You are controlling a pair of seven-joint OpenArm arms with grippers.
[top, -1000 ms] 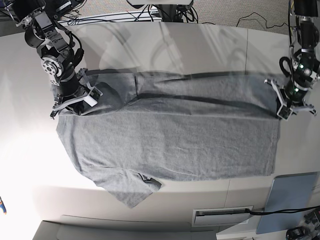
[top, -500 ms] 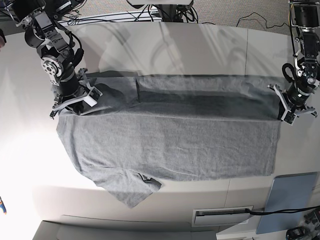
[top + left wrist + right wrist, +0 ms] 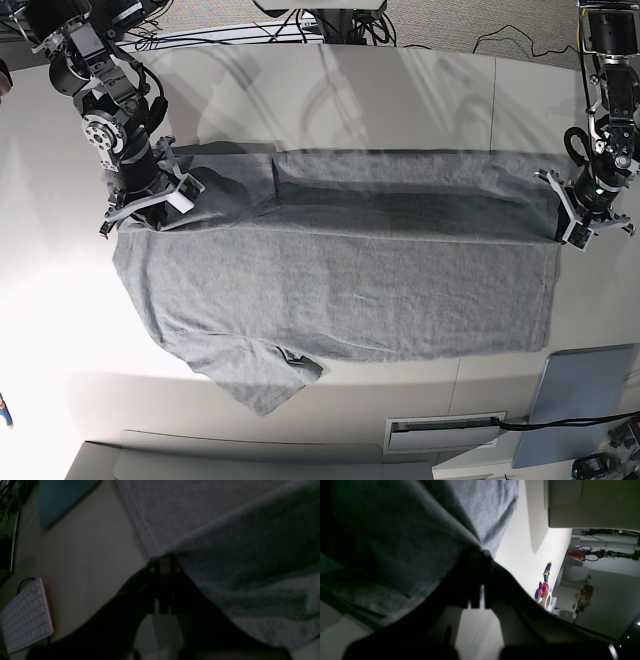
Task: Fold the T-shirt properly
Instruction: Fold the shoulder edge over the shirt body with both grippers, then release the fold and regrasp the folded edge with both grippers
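The T-shirt's sleeve lies far out on the table from my base, so my left gripper and my right gripper should take the T-shirt's folded part farther back (image 3: 530,176) and drag the T-shirt inward.
The grey T-shirt (image 3: 340,280) lies spread across the table, plain side up, its far long edge folded over toward the front, one sleeve (image 3: 265,380) sticking out at the front left. My left gripper (image 3: 578,228) is shut on the shirt's folded edge at the right end; in the left wrist view (image 3: 163,563) the jaws pinch the cloth (image 3: 225,530). My right gripper (image 3: 150,210) is shut on the folded edge at the left end; in the right wrist view (image 3: 477,555) the cloth (image 3: 395,535) drapes from the closed jaws.
A blue-grey pad (image 3: 580,395) lies at the front right corner, also in the left wrist view (image 3: 62,497). A white keyboard (image 3: 25,620) lies beside it. Tape roll and small tools (image 3: 545,590) sit off the table's left end. Cables (image 3: 330,25) run behind the table.
The folded far edge has been drawn down flatter onto the shirt. My left gripper moved slightly lower and toward the shirt. The right gripper has barely moved.
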